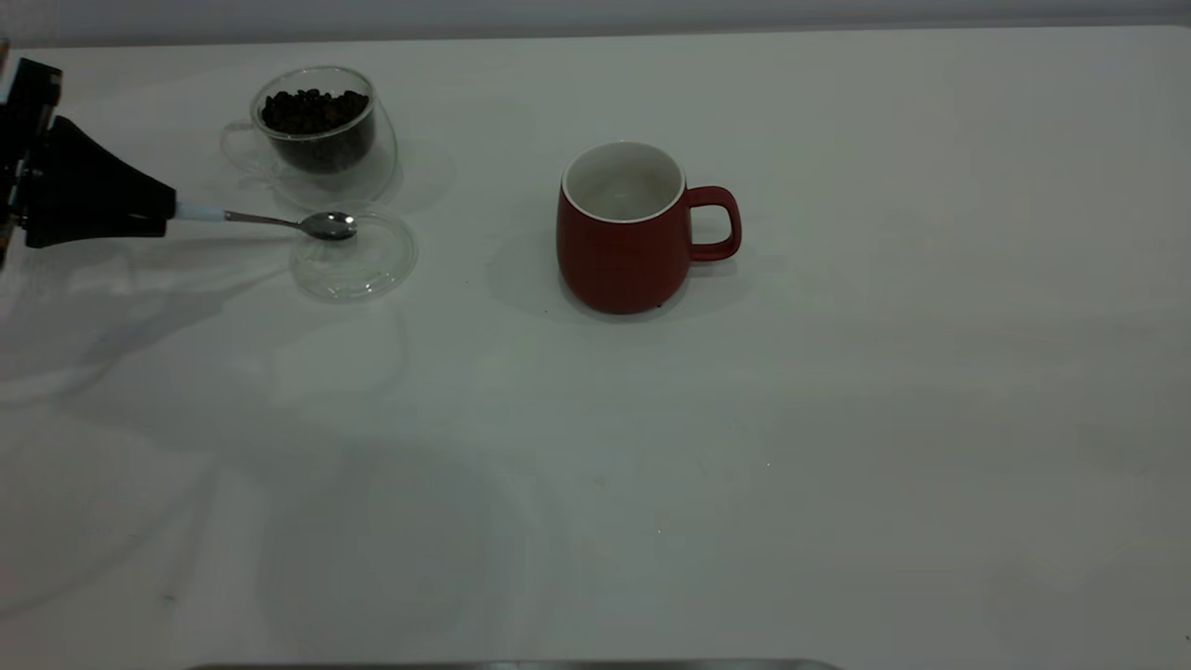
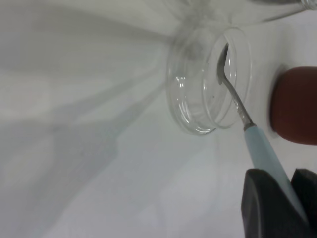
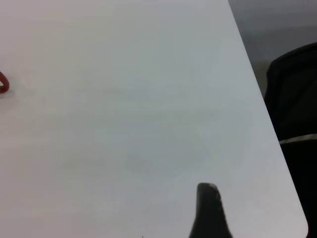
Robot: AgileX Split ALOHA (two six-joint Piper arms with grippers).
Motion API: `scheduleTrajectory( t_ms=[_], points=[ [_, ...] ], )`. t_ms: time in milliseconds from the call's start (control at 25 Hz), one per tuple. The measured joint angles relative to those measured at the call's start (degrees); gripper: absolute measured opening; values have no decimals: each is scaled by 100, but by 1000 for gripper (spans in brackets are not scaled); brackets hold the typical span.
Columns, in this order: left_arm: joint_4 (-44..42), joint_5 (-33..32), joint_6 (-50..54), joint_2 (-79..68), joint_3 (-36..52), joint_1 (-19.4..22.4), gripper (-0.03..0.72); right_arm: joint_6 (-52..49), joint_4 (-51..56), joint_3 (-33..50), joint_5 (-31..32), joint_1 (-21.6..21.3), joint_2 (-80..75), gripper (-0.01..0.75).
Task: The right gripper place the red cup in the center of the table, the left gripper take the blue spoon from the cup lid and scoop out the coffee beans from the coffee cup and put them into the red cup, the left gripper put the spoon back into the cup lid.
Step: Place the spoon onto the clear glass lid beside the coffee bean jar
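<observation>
The blue spoon will be put down by my left gripper across the cup lid's rim (image 1: 327, 242), on the side facing away from the red cup.
The red cup (image 1: 619, 251) stands upright near the middle of the table (image 1: 744, 465), handle to the right. It also shows in the left wrist view (image 2: 294, 106). The coffee cup (image 1: 316, 130) with coffee beans (image 1: 312, 107) stands at the far left. The cup lid (image 1: 358, 256) lies just in front of it. My left gripper (image 1: 172, 209) is shut on the pale blue handle of the blue spoon (image 1: 326, 224). The spoon's metal bowl (image 2: 223, 64) sits within the lid's rim (image 2: 198, 99). My right gripper (image 3: 208, 196) is out of the exterior view, over bare table near the right edge.
The table's right edge and rounded corner (image 3: 297, 218) show in the right wrist view, with a dark chair (image 3: 297, 99) beyond. A sliver of the red cup's handle (image 3: 2, 82) shows far off there.
</observation>
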State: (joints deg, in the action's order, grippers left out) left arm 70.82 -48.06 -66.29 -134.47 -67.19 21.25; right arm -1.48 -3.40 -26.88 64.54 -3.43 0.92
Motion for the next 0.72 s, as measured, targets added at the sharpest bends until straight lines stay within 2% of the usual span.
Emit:
scheduleTrajectory(
  t_ms=[440, 720],
  points=[
    [140, 535, 6, 0, 10, -580, 126, 0, 0, 0, 0, 0, 0, 568],
    [209, 617, 6, 0, 17, -642, 126, 0, 0, 0, 0, 0, 0, 568]
  ],
)
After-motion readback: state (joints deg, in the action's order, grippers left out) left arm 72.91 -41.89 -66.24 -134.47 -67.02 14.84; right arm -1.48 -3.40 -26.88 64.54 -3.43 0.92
